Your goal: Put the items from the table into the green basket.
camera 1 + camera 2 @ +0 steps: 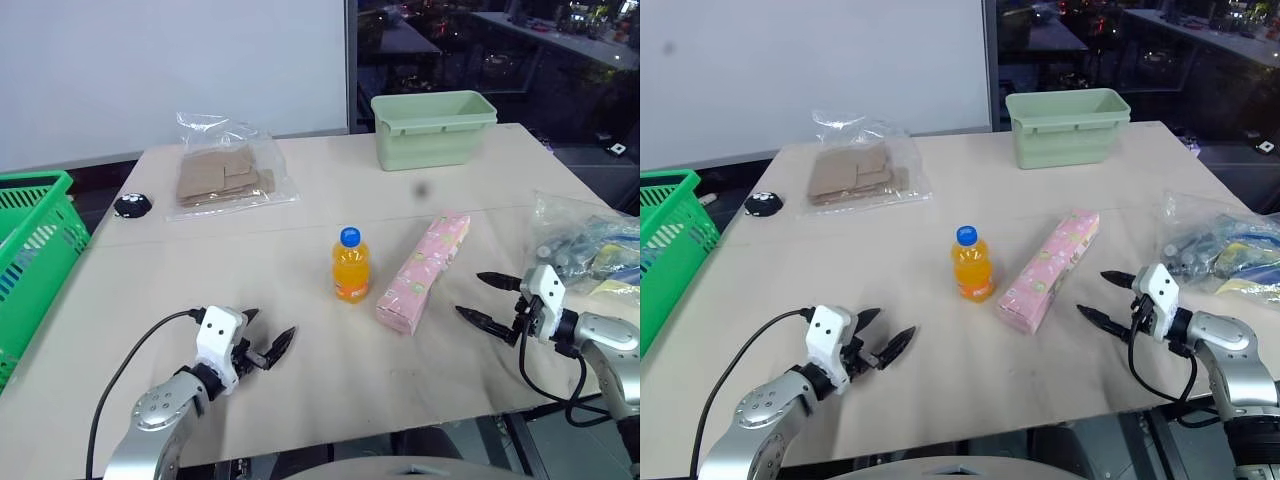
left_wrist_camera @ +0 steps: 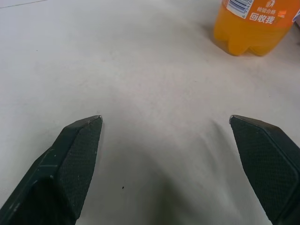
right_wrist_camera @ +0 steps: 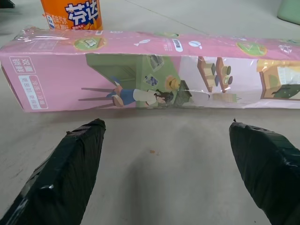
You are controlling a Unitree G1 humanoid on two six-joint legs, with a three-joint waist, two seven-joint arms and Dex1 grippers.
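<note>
I close my left gripper around the orange drink bottle's middle (image 1: 351,273), just below its rounded upper part, next.
A small orange drink bottle (image 1: 350,266) with a blue cap stands upright in the middle of the beige table (image 1: 300,215). Just to its right lies the long pink patterned pack (image 1: 424,271), flat and angled away from me. My left gripper (image 1: 265,338) hovers open over the table near the front edge, left of the bottle and apart from it. My right gripper (image 1: 488,298) is open too, right of the pink pack (image 3: 154,77) and facing its long side, not touching. The green basket (image 1: 30,255) with lattice sides stands off the table's left edge.
A pale green solid tub (image 1: 432,127) sits at the back right. A clear bag of brown packets (image 1: 225,172) lies at the back left, with a small black object (image 1: 132,205) beside it. A clear bag of mixed items (image 1: 590,250) rests at the right edge.
</note>
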